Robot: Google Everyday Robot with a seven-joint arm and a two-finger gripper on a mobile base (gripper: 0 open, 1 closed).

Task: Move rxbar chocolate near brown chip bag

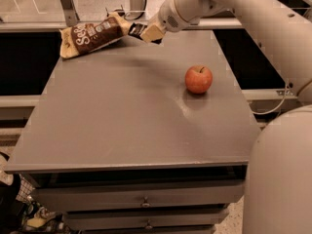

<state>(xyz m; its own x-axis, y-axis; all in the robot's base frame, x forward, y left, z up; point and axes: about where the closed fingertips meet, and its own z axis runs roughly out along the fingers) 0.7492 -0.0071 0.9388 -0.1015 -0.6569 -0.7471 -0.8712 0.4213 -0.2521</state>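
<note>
Next, I release the rxbar chocolate on the grey table's far edge (149, 38), beside the brown chip bag's tan end.
The brown chip bag (90, 35) lies crinkled at the table's far left corner, with tan ends and white lettering. My gripper (145, 32) hovers just right of the bag's right end, above the far edge of the table. It is shut on the rxbar chocolate (137, 29), a small black bar that sticks out to the left of the tan fingers (152, 33). The bar's end almost touches the bag, and most of the bar is hidden by the fingers.
A red apple (198, 79) stands on the grey table (126, 126) right of centre. The white arm reaches in from the upper right, and the robot's body fills the lower right. Drawers sit below the table's front edge.
</note>
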